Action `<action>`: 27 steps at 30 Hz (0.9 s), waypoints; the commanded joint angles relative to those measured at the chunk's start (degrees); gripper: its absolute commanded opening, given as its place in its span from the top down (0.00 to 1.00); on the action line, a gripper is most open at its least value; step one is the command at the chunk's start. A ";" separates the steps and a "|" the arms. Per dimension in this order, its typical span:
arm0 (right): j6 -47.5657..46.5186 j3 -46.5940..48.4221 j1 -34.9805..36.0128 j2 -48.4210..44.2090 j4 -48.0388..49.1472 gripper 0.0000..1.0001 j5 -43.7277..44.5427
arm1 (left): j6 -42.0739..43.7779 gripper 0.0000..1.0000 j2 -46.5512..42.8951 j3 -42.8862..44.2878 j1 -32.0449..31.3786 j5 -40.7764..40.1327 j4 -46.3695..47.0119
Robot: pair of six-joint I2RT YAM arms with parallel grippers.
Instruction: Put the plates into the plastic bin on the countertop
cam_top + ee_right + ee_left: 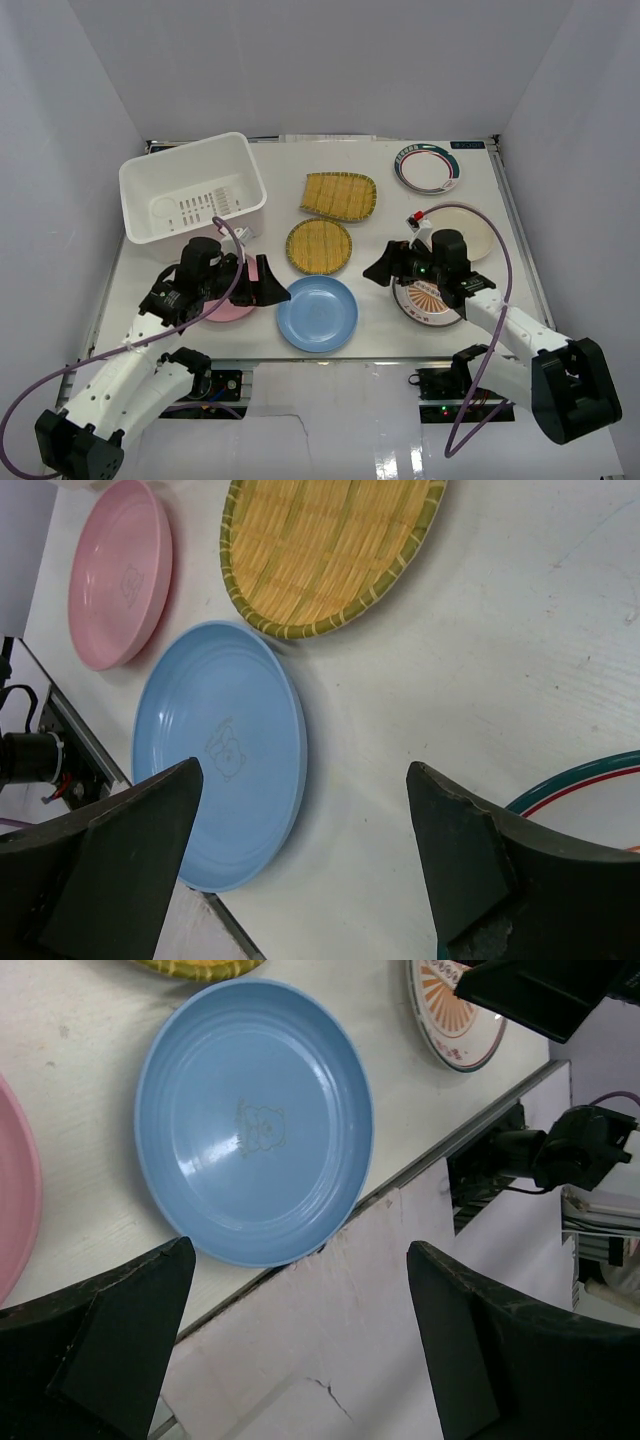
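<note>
Next, my left gripper should go to the pink plate's edge (254, 304) (38, 1182), on the side facing the blue plate, and close there.
On the countertop (385, 225) the white plastic bin (190, 195) stands at the back left, nothing in it. Plates lie spread out: pink (228, 308), light blue (317, 313), round bamboo (318, 245), rounded-square bamboo (339, 195), green-rimmed white (428, 167), cream (475, 232) and orange-patterned (428, 303). My left gripper (268, 285) hovers open between the pink and blue plates; its wrist view shows the blue plate (255, 1125) ahead of the open gripper (300, 1250). My right gripper (383, 265) is open over the orange-patterned plate's left edge, facing the blue plate (220, 750).
The table's dark front edge (420, 1155) runs just past the blue plate, with a motor and cables (570, 1145) below it. Purple cables (500, 300) loop off both arms. Pale grey walls enclose the table on three sides.
</note>
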 commanded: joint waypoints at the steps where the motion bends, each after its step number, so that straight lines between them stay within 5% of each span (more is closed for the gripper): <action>1: 0.48 -0.69 1.86 1.16 3.66 0.12 1.25 | -0.34 0.02 0.50 1.68 -0.32 -4.59 -4.87; 13: -6.99 1.68 15.04 5.38 -4.42 0.19 16.35 | -3.50 0.02 6.83 9.33 -0.32 -27.53 -15.95; 18: -7.70 1.95 19.70 8.63 -5.04 0.21 19.26 | -4.47 0.02 10.60 9.42 -0.32 -30.09 -17.10; 27: -6.29 3.00 25.06 12.59 -3.02 0.48 22.35 | -5.79 0.12 19.66 7.05 -0.32 -28.25 -9.28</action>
